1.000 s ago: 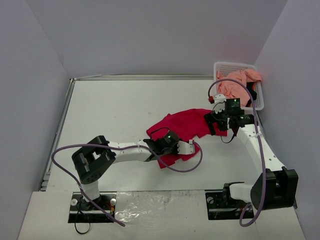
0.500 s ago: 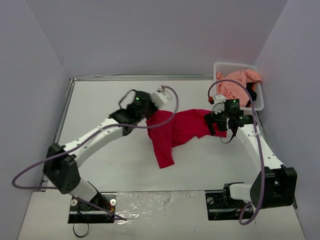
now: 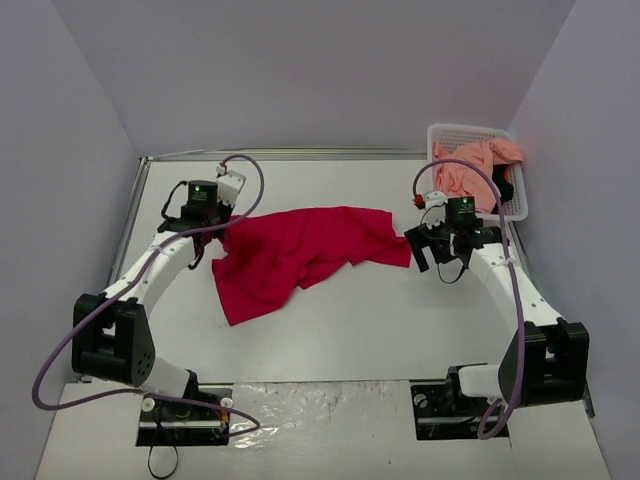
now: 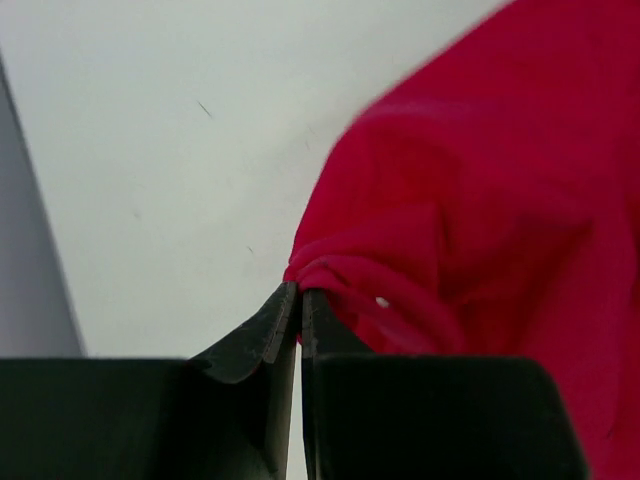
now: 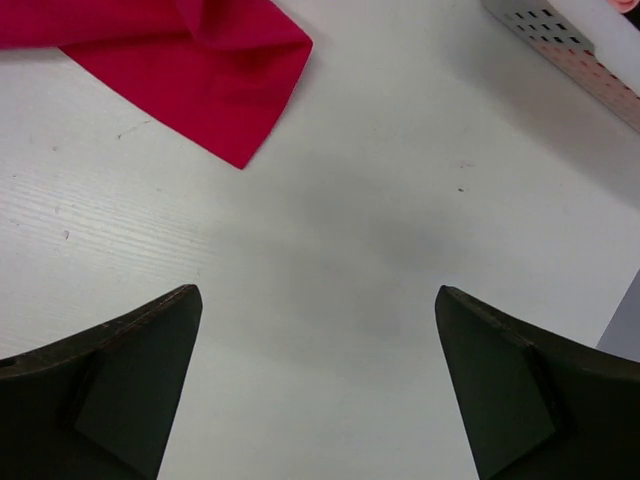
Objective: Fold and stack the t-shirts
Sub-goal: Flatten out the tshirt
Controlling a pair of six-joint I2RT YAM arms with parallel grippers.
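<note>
Next, my right gripper grips the crimson red t-shirt's end on the basket side, at the fold (image 3: pixel 394 237) (image 5: pixel 238 14) just behind its flat front corner.
The crimson red t-shirt (image 3: pixel 300 250) lies stretched across the middle of the table, rumpled, with a flap hanging toward the front left. At its left end my left gripper (image 3: pixel 213 240) is shut on a bunched fold of that red t-shirt (image 4: pixel 470 200); the pinch shows between the jaws of the left gripper (image 4: pixel 298 292). My right gripper (image 3: pixel 432 250) stands open just right of the shirt's right corner (image 5: pixel 215 75), with bare table between its fingers (image 5: pixel 130 370). The salmon pink t-shirt (image 3: pixel 470 172) and a bit of black garment (image 3: pixel 503 190) sit in the basket.
The white lattice basket (image 3: pixel 450 132) stands at the back right corner; its wall (image 5: pixel 560 45) shows at the top right of the right wrist view. A raised rail (image 3: pixel 125 240) runs along the table's left edge, close to the left gripper.
The left arm swung from the middle of the table toward the back and out to the far left, dragging the red t-shirt with it and spreading it leftward. The right gripper stayed near the shirt's right corner, open.
</note>
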